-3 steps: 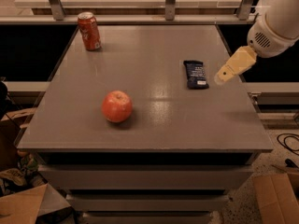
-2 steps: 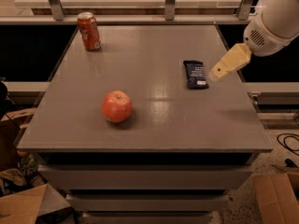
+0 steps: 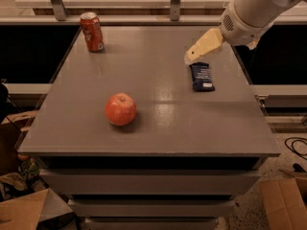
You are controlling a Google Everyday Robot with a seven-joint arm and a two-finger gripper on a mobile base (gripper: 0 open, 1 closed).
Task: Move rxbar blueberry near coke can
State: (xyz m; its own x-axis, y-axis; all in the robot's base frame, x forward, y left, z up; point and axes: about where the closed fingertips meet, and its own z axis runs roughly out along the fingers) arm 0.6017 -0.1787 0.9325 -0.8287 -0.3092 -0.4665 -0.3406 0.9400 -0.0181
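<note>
Next, I grip the middle of the rxbar blueberry (image 3: 201, 76) across its long sides.
The rxbar blueberry (image 3: 202, 76), a flat dark navy bar with pale lettering, lies on the right side of the grey table (image 3: 158, 128). The coke can (image 3: 91, 31) stands upright at the far left corner. My gripper (image 3: 192, 56) hangs from the white arm at the upper right, its yellowish fingers (image 3: 205, 45) pointing down-left, with the tip just above the bar's far end. It holds nothing.
A red apple (image 3: 120, 109) sits left of centre near the front. A rail with metal posts (image 3: 175, 1) runs behind the table. Cardboard boxes (image 3: 283, 202) lie on the floor at both lower corners.
My gripper has moved left and toward the far end of the bar. The bar, the can and the apple have not moved.
</note>
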